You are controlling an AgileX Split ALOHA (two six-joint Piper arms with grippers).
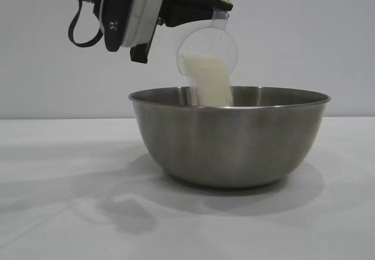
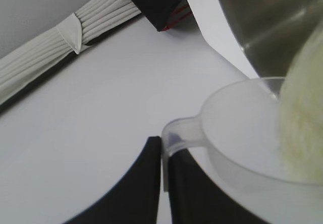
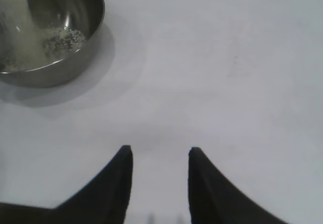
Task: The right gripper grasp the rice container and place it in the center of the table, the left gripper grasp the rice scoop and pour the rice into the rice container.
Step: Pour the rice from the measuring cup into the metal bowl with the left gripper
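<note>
I need to use my left gripper to set the rice scoop down on the white table [image 1: 78, 154], next to the steel rice container.
The steel rice container [image 1: 229, 137] stands on the white table [image 1: 58, 213]. My left gripper [image 1: 220, 7] is above its left half, shut on the handle of the translucent rice scoop [image 1: 208, 52], which is tipped over the bowl. Rice [image 1: 210, 83] streams from the scoop into the container. In the left wrist view the fingers [image 2: 146, 178] pinch the scoop's handle [image 2: 179, 133], with rice [image 2: 303, 128] at the cup's lip and the bowl [image 2: 272, 27] beyond. My right gripper [image 3: 157, 153] is open and empty over bare table, well away from the container [image 3: 50, 32], which holds some rice [image 3: 30, 50].
A white ribbed strip [image 2: 60, 47] and a dark block [image 2: 159, 2] lie beyond the table in the left wrist view. The right arm is out of the exterior view.
</note>
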